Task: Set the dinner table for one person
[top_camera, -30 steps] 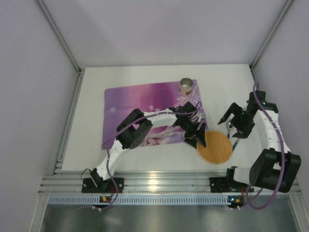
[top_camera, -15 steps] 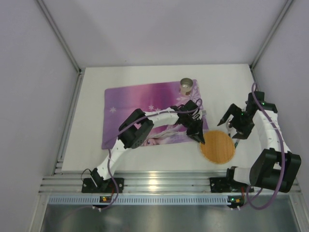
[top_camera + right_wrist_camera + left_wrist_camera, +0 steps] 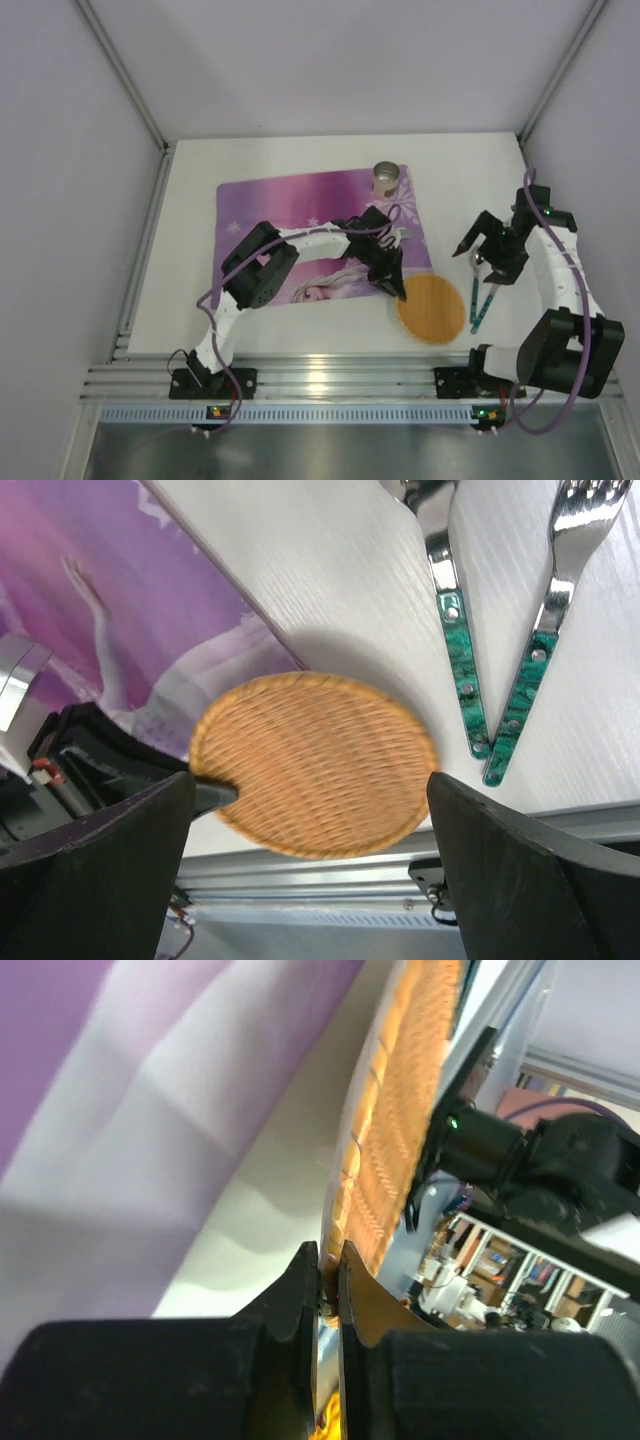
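Next, I set the wicker plate down on the middle of the purple placemat [image 3: 311, 234] with my left gripper.
A round woven wicker plate [image 3: 432, 308] is held up just above the white dinner table [image 3: 470, 180], its left rim beside the near right corner of the purple placemat [image 3: 290, 215]. My left gripper [image 3: 393, 284] is shut on that rim; in the left wrist view the jaws [image 3: 325, 1280] pinch the plate's edge [image 3: 400, 1130]. My right gripper [image 3: 483, 246] hangs open above the table to the right of the plate. In its view the plate [image 3: 315, 765] lies below and between its wide-spread fingers [image 3: 100, 870].
A spoon [image 3: 455, 640] and a fork [image 3: 540, 650] with green handles lie side by side just right of the plate, near the front edge. A metal cup [image 3: 385, 178] stands on the placemat's far right corner. The aluminium rail [image 3: 320, 375] runs along the near edge.
My left gripper has shut on the plate's rim and pulled the plate left, toward the placemat. The green cutlery handles now show beside it. The right arm has barely moved.
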Available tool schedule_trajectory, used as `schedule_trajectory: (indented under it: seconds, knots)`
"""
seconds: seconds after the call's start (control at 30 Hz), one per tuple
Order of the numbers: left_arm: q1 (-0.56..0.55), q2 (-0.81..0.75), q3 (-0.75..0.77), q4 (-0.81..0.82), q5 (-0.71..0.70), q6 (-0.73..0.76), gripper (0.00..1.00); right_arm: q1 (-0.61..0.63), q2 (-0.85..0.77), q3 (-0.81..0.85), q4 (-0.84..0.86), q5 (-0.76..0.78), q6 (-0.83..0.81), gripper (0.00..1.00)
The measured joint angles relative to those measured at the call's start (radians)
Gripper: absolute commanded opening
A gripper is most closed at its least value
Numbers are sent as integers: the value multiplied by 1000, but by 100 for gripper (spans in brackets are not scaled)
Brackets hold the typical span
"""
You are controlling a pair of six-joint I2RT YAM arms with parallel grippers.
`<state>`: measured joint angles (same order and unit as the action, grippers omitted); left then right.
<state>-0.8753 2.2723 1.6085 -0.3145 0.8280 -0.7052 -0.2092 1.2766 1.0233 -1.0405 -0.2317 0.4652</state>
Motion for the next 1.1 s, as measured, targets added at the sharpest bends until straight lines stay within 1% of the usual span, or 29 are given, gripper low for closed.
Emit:
schedule_trajectory:
  seconds: [0.1,0.2,0.33,0.43,0.57,0.83,1.03,1.1]
  knots:
    - [69,-113,-135,13,35,0,0,-3,0,36,2,-2,1,100]
    - [185,-224,-217,28,71,3,0,-5,2,67,10,-7,3,100]
    - [372,-351,-288,50,98,26,0,-14,14,72,27,-24,11,100]
    - [519,-391,-308,40,90,63,0,-17,29,71,39,-36,19,100]
    - [650,-392,-336,6,31,113,0,-18,34,71,56,-53,28,100]
    - [758,-397,-454,-18,-80,138,0,-18,35,36,85,-83,44,100]
    - [770,-397,-467,-30,-126,168,0,-18,48,28,92,-76,43,99]
    - [769,-396,-467,-30,-132,177,7,-18,54,28,92,-56,39,99]
